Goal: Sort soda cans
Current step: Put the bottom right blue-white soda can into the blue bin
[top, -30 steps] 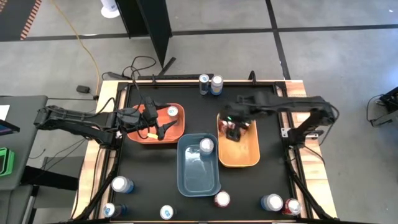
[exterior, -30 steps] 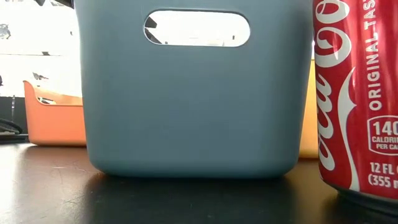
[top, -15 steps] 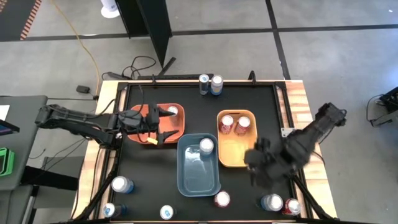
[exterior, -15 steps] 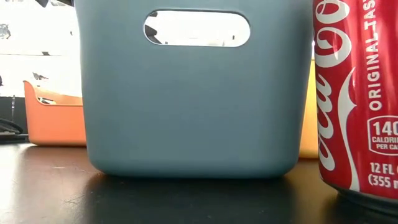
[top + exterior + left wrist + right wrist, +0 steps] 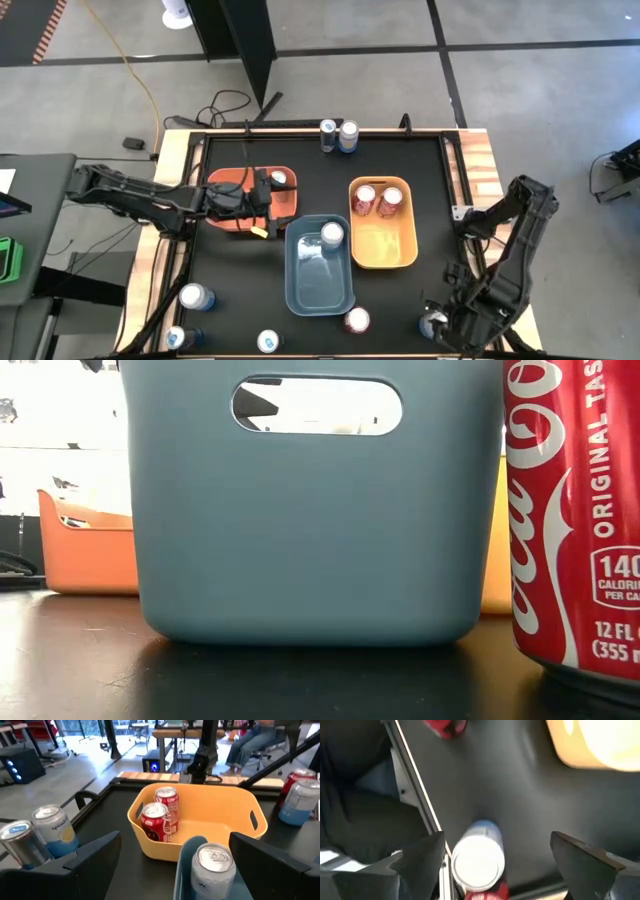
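Next, my right gripper needs to take hold of the body of the silver-blue can (image 5: 430, 326) (image 5: 486, 838), the one standing beside the red can at the table's near edge.
Soda cans stand around three bins. In the high view the yellow bin (image 5: 383, 250) holds two red cans (image 5: 365, 195), the blue bin (image 5: 318, 285) one silver can (image 5: 331, 234), and the orange bin (image 5: 225, 183) one can (image 5: 278, 178). Two cans (image 5: 338, 132) stand at the far edge and several along the near edge. My right gripper (image 5: 437, 318) (image 5: 497, 837) hangs open above a silver-blue can (image 5: 477, 860) at the near right corner, with a red can (image 5: 485, 895) beside it. My left gripper (image 5: 268, 200) (image 5: 175, 840) is open over the orange bin.
The low view is filled by the blue bin's wall (image 5: 310, 510) and a red can (image 5: 575, 520) close to the camera, with the orange bin (image 5: 90, 550) behind. Raised rails edge the black table (image 5: 390, 290). People sit in the room beyond the table (image 5: 255, 740).
My right gripper has drawn out of the yellow bin, where two red cans now stand, and has swung to the table's near right corner over the silver-blue can. My left gripper has shifted slightly toward the table's right over the orange bin.
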Motion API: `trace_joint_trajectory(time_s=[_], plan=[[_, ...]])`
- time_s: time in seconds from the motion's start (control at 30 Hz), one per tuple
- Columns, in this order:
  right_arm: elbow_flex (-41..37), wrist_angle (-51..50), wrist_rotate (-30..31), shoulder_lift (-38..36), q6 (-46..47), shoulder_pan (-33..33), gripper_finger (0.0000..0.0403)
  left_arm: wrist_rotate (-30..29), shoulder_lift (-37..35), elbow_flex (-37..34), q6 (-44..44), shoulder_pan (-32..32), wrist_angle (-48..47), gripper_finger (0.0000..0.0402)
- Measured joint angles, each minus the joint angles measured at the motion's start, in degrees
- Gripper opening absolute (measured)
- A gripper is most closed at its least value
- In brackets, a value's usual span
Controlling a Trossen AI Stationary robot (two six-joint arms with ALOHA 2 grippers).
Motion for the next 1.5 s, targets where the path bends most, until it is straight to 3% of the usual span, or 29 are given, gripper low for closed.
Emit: trace_joint_trajectory(time_s=[0.13, 0.47, 0.83, 1.17, 1.5], plan=[[0.02, -2.07, -2.84, 0.0, 3.66, 1.9, 0.0376, 0.01, 3.22, 2.08, 0.02, 0.0, -0.07, 0.0366], [0.07, -5.15, -1.5, 0.53, 11.9, 7.39, 0.0376, -0.02, 8.64, 5.57, 0.04, 0.0, -1.3, 0.0366], [0.07, -5.56, -1.28, 8.13, 0.72, 7.18, 0.0376, -0.05, 8.4, 5.79, 0.5, 0.0, -1.25, 0.0366], [0.07, -2.0, -5.71, 8.23, 5.1, 4.49, 0.0393, -0.07, 8.45, 6.29, 2.23, 0.0, -1.47, 0.0366], [0.09, -0.2, -5.7, 9.16, 6.7, 5.01, 0.0399, -0.07, 8.45, 6.49, 2.15, 0.0, -1.79, 0.0366]])
